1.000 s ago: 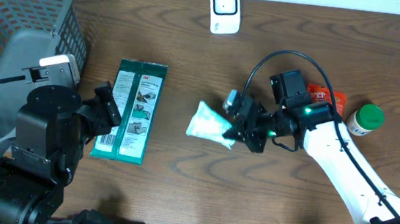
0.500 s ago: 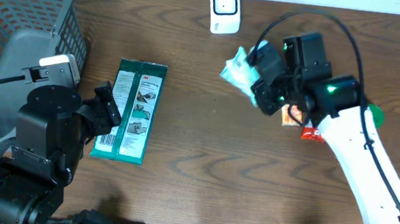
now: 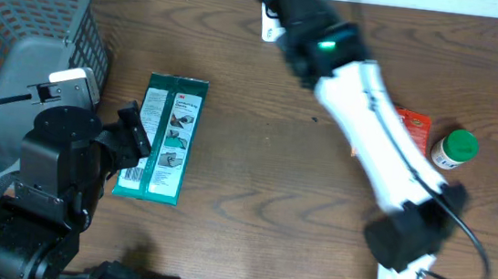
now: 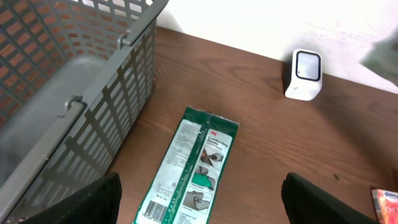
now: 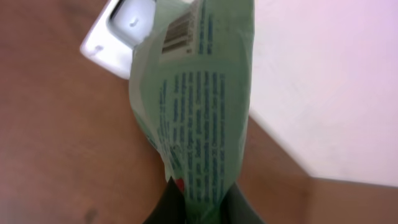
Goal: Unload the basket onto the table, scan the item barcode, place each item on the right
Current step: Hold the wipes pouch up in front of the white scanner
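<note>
I need to open my right gripper to release the light green packet on the red packet [image 3: 398,151] that is next to the white bottle.
My right gripper [image 5: 202,199] is shut on the lower end of a light green packet [image 5: 199,106] printed with blue text. The packet's barcode [image 5: 177,28] sits at its far end, right next to the white scanner [image 5: 121,28]. In the overhead view the right arm [image 3: 362,105] reaches to the table's back edge and covers most of the scanner [image 3: 270,29]; the packet is hidden there. My left gripper [image 4: 202,208] hangs open with nothing between its fingers, above a flat dark green package [image 4: 193,168].
A grey mesh basket [image 3: 23,8] fills the back left. The dark green package [image 3: 162,136] lies beside the left arm. An orange packet [image 3: 412,128] and a white bottle with a green cap [image 3: 456,148] stand at the right.
The right arm has carried the light green packet from the table's middle up and back to the scanner. The left arm has not moved.
</note>
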### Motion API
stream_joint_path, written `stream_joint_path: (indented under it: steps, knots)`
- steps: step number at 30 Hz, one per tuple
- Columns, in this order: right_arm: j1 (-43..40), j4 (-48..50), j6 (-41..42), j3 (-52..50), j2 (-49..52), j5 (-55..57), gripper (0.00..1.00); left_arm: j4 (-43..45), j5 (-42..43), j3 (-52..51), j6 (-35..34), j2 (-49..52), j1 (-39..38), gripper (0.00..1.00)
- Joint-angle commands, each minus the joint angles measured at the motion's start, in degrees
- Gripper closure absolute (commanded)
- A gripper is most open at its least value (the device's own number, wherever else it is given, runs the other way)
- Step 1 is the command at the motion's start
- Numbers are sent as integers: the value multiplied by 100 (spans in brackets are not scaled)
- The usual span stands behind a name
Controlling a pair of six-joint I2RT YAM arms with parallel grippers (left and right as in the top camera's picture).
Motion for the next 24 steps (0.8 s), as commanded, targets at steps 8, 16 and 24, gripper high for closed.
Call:
stream_joint_path:
  steps: [8, 16, 24]
  knots:
    - [236, 5845, -6255, 103, 2378, 4177, 95, -9, -59, 26, 55, -13, 13, 18]
    - [192, 8052, -8754, 101, 3512, 4044, 99, -7, -59, 26, 55, -13, 13, 18]
    - [269, 7715, -8529, 94, 3718, 3794, 99, -7, -59, 26, 52, -13, 13, 18]
